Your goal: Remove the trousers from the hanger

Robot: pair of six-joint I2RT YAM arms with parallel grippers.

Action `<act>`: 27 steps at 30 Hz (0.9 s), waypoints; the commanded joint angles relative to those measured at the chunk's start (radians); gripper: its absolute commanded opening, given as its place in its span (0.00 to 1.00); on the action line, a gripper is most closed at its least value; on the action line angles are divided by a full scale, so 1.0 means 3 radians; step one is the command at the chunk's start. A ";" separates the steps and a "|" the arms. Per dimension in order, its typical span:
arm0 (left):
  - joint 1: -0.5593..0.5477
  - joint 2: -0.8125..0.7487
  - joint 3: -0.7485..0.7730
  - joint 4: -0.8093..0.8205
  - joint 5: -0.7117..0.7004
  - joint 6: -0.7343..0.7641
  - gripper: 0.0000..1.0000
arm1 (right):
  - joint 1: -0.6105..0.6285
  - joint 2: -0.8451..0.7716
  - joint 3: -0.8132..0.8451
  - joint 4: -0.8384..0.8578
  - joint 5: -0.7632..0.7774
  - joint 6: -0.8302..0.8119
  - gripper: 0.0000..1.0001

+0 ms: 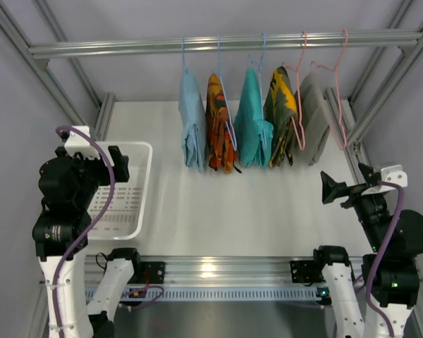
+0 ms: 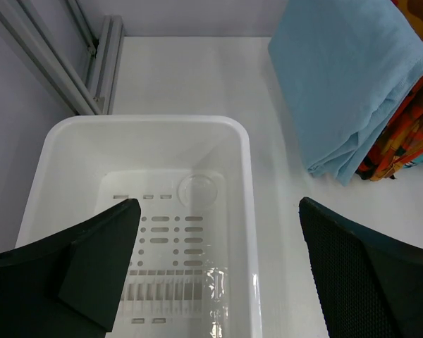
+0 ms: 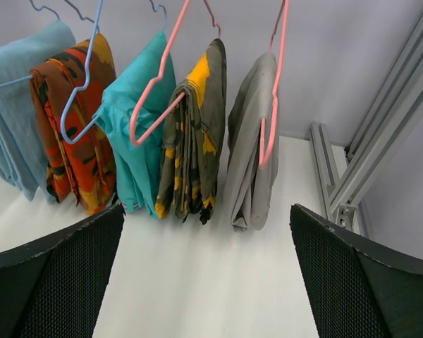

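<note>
The robot's left gripper should close on the near sloping side (image 1: pixel 197 104) of the light blue hanger that holds the light sky-blue trousers.
The light sky-blue trousers (image 1: pixel 192 127) hang folded over a thin light blue hanger (image 1: pixel 184 56) at the left end of the row of clothes, near the middle of the rail. They also show in the left wrist view (image 2: pixel 349 91) at the upper right and in the right wrist view (image 3: pixel 17 116) at the far left. My left gripper (image 1: pixel 111 163) is open and empty above the white basket (image 1: pixel 142 184), well left of the trousers. My right gripper (image 1: pixel 333 189) is open and empty at the right, low and in front of the hanging clothes.
On the metal rail (image 1: pixel 225 44) to the right of the trousers hang an orange-patterned garment (image 1: pixel 218 123), a teal garment (image 1: pixel 252 120), a camouflage garment (image 1: pixel 282 116) and a grey garment (image 1: pixel 314 116), the last two on pink hangers. Metal frame posts (image 1: pixel 370 98) stand at both sides.
</note>
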State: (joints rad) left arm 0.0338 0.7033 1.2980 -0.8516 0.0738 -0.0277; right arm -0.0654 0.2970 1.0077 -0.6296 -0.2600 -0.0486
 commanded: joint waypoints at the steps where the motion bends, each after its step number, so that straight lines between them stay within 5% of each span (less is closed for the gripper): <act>1: 0.0000 0.0008 -0.0031 0.0205 -0.0031 -0.0051 0.99 | 0.0034 0.0028 -0.0025 0.0100 -0.0049 0.0039 0.99; 8: 0.0000 0.0243 0.0096 0.0134 -0.0001 -0.0459 0.99 | 0.0034 0.0079 -0.0020 0.0053 -0.0059 0.0096 0.99; 11: 0.0000 0.0289 0.0056 0.0266 0.0815 -0.0664 0.99 | 0.0034 0.0140 0.0011 0.0013 -0.0064 0.0111 0.99; 13: 0.0000 0.0248 -0.0046 0.0659 0.1524 -0.1035 0.99 | 0.0034 0.0171 0.0036 -0.0018 -0.0064 0.0116 0.99; 18: 0.0000 0.0238 -0.0716 0.2105 0.2396 -0.2309 0.99 | 0.0034 0.0252 0.0062 -0.0023 -0.0023 0.0259 0.99; 22: -0.0036 0.0493 -0.0967 0.3200 0.2551 -0.3347 0.98 | 0.0034 0.0319 0.0133 -0.0033 -0.0028 0.0295 1.00; 27: -0.0240 0.0918 -0.0886 0.3687 0.2408 -0.3553 0.94 | 0.0034 0.0431 0.0185 -0.0064 -0.0013 0.0229 1.00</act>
State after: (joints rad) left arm -0.0044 0.9432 1.0187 0.0074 0.7631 -0.9539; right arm -0.0654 0.4000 1.0172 -0.6441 -0.2703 0.0208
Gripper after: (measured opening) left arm 0.947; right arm 0.993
